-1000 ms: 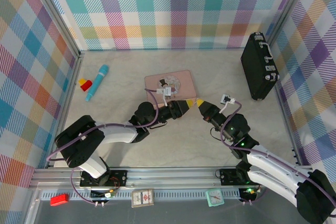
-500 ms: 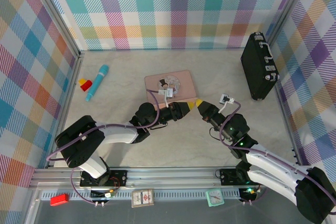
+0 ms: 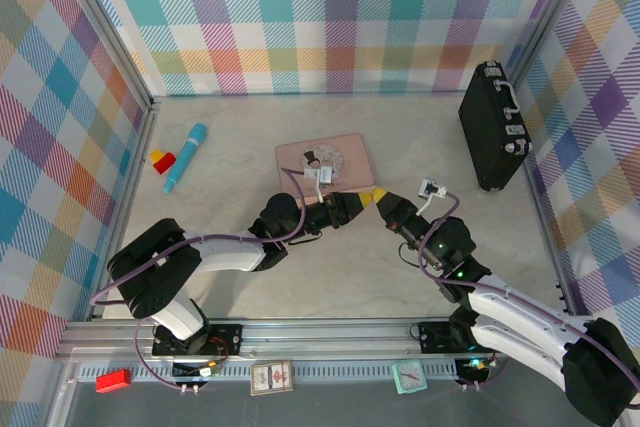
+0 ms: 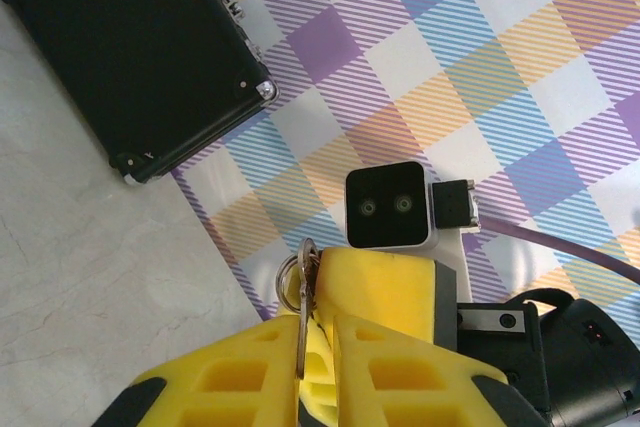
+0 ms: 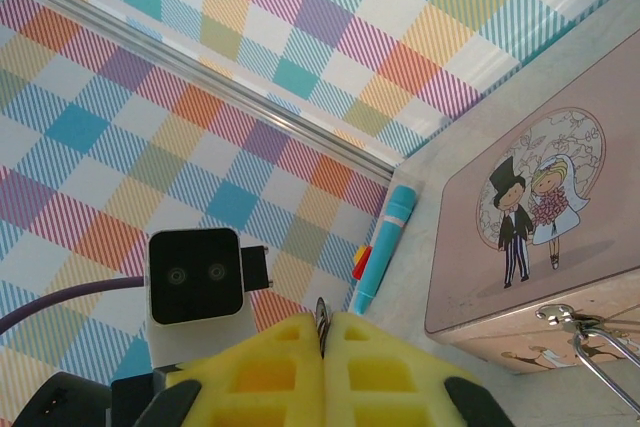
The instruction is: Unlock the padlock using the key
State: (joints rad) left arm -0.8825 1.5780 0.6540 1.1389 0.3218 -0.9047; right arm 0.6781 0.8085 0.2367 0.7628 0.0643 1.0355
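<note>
The key lies crosswise at the end of the robot's right gripper fingers, so the left gripper will hold the key's blade while the right gripper turns and takes the key's ring end (image 4: pixel 290 281).
The key (image 4: pixel 300 319) is a thin silvery blade with a small ring (image 4: pixel 288 275) at its top. My right gripper (image 5: pixel 323 321) is shut on it, and only the key's edge (image 5: pixel 321 311) peeks out between the yellow pads. My left gripper (image 4: pixel 318 335) faces it tip to tip. Its jaws stand slightly apart around the blade, which lies against the left pad. In the top view the left gripper (image 3: pixel 356 201) and the right gripper (image 3: pixel 380 197) meet just in front of the pink tin (image 3: pixel 345 152). The padlock's brass body is hidden. A thin silvery loop (image 5: pixel 600 349) hangs at the tin's front latch.
A black case (image 3: pixel 492 127) leans at the right wall. A blue marker (image 3: pixel 186 157) and a red-and-yellow block (image 3: pixel 162 159) lie at the far left. Checked walls close in the table on three sides.
The two grippers have closed the small gap between their tips and now touch. The left gripper has edged right onto the key.
</note>
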